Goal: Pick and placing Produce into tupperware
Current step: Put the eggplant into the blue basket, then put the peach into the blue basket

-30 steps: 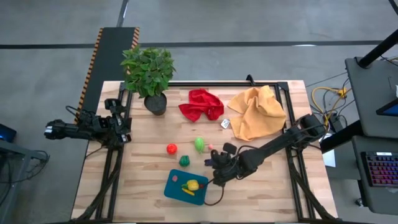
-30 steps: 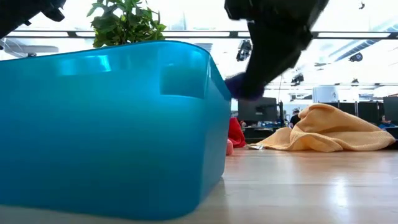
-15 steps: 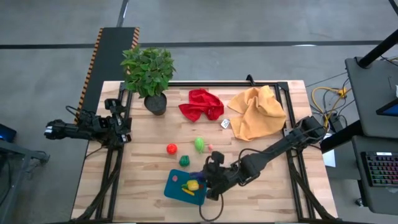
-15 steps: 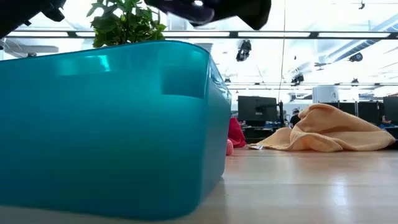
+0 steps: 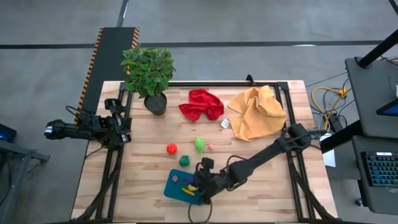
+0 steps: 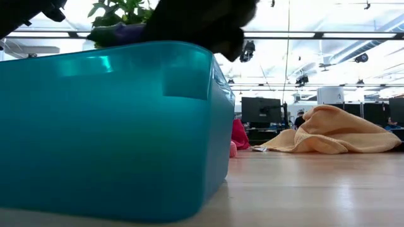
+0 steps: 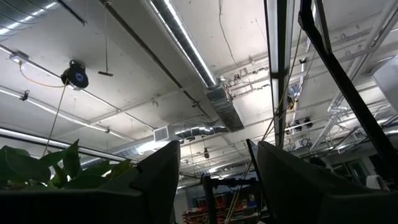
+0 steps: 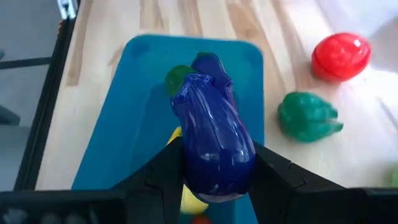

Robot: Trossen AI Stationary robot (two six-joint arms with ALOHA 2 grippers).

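Note:
Next, my right gripper lets go of the purple eggplant inside the teal tupperware [image 5: 183,182] [image 8: 214,113], between its pink piece and the yellow piece.
My right gripper [image 8: 214,171] is shut on a purple toy eggplant [image 8: 211,134] above the teal tupperware [image 5: 176,186], which stands near the table's front edge. In the low view the eggplant [image 6: 120,33] shows just over the tupperware's rim [image 6: 113,53]. A yellow piece [image 8: 186,196] lies inside the tupperware. A red piece [image 5: 171,149], a light green one [image 5: 199,144], a dark green one [image 5: 185,160] and a tiny pink one [image 5: 211,147] lie on the wood behind it. My left gripper [image 7: 217,180] waits open at the table's left edge, pointing up. My right gripper pinches the eggplant's thick rounded end [image 8: 217,174] between its two fingers [image 8: 163,171]. The fingers slant down from the table's right and lie along the eggplant. Its green-capped stem end [image 8: 186,74] points away from the gripper. It hangs clear above the tupperware's inside.
A potted plant [image 5: 148,71] stands at the far left. A red cloth [image 5: 201,104] and a yellow cloth [image 5: 256,112] lie crumpled at the far side. A small white tag [image 5: 225,124] lies between them. Bare wood shows to the right of the tupperware.
My right gripper has carried the eggplant toward the table's left edge, from beside the tupperware's right end to over its inside, tipping as it went. It has stayed shut on the eggplant, which remains clear of the table.

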